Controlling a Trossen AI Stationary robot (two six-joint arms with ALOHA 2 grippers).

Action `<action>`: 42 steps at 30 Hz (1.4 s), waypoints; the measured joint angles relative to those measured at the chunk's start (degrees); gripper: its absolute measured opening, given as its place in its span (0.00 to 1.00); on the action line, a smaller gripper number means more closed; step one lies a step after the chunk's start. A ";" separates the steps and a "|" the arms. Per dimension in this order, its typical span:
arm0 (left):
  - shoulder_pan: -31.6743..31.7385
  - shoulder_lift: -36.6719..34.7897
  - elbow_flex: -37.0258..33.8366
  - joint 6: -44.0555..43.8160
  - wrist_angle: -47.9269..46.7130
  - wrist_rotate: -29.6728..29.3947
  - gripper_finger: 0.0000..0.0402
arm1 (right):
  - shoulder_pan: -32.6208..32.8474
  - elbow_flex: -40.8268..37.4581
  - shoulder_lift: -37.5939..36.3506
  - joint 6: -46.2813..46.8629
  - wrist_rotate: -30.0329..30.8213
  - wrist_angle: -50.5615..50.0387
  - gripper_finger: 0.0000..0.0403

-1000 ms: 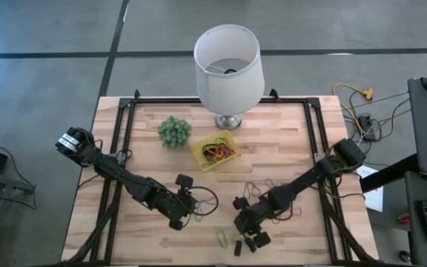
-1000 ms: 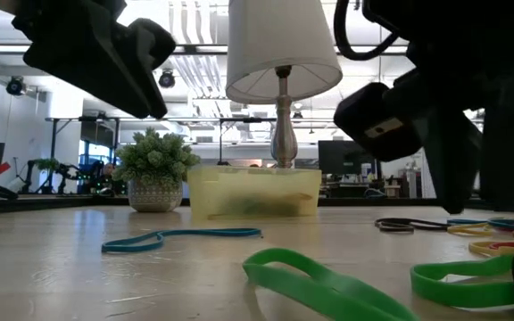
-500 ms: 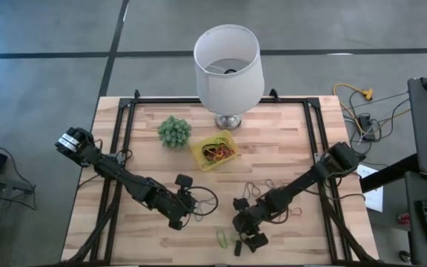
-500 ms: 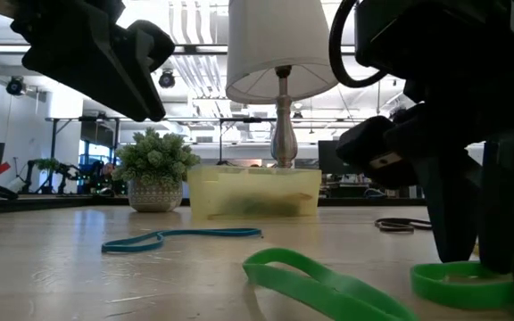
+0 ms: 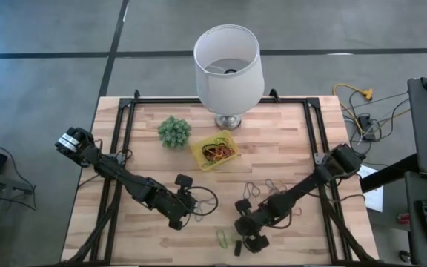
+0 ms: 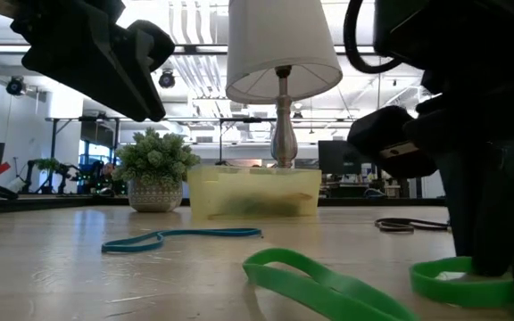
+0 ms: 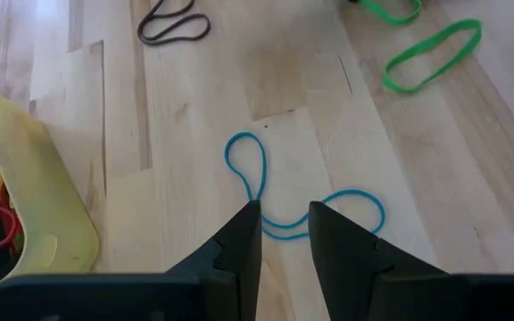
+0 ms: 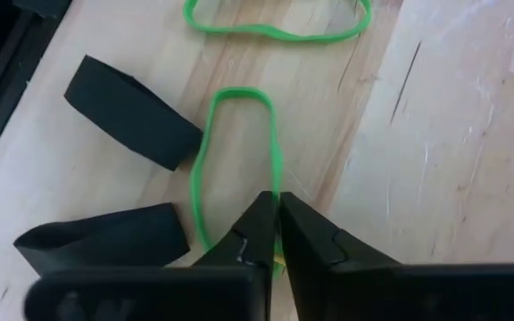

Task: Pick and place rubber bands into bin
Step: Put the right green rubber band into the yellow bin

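Note:
Next, my right gripper releases the green rubber band above the lamp side of the pile of rubber bands in the yellow bin (image 5: 218, 145).
Two green rubber bands (image 8: 239, 160) (image 8: 275, 22) lie near the table's front edge. My right gripper (image 8: 277, 209) (image 5: 245, 239) is down at the table and shut on the nearer one. A blue rubber band (image 7: 266, 192) lies flat under my left gripper (image 7: 284, 214) (image 5: 186, 215), which hangs open above it and touches nothing. The yellow bin (image 5: 215, 150) (image 6: 252, 192) stands mid-table by the lamp's foot, with red and yellow bands inside. My right gripper pinches one long side of the green loop (image 8: 277, 183) between its two fingertips. The fingers come slanting down from the table's right and far side. The rest of the band lies flat and slack on the wood, as the low view shows (image 6: 458, 281).
Two wide black stubby pieces (image 8: 132, 111) (image 8: 105, 236) lie beside the held band. More loose bands (image 5: 262, 189) lie at the table's right. A white lamp (image 5: 228, 67) and a fuzzy green plant (image 5: 174, 131) stand at the back. A black band (image 7: 172, 27) lies beyond the blue one.
My right gripper has sunk to the table, shifted a little toward the near edge and tipped more steeply down. Its fingers have shut on the green band's side. The band stays flat on the wood.

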 joint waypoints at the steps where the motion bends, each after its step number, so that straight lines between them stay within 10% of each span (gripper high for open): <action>1: 0.00 0.00 0.00 0.01 0.01 0.00 0.20 | 0.19 0.07 0.00 -0.02 0.97 -0.11 0.03; 27: 0.02 0.00 -0.15 0.01 -0.07 0.00 0.20 | -2.56 4.50 -9.62 -19.58 43.75 -3.77 0.02; 42: 0.02 0.00 -0.32 0.03 -0.10 0.00 0.20 | -20.11 4.50 -9.81 -25.67 44.61 -3.34 0.02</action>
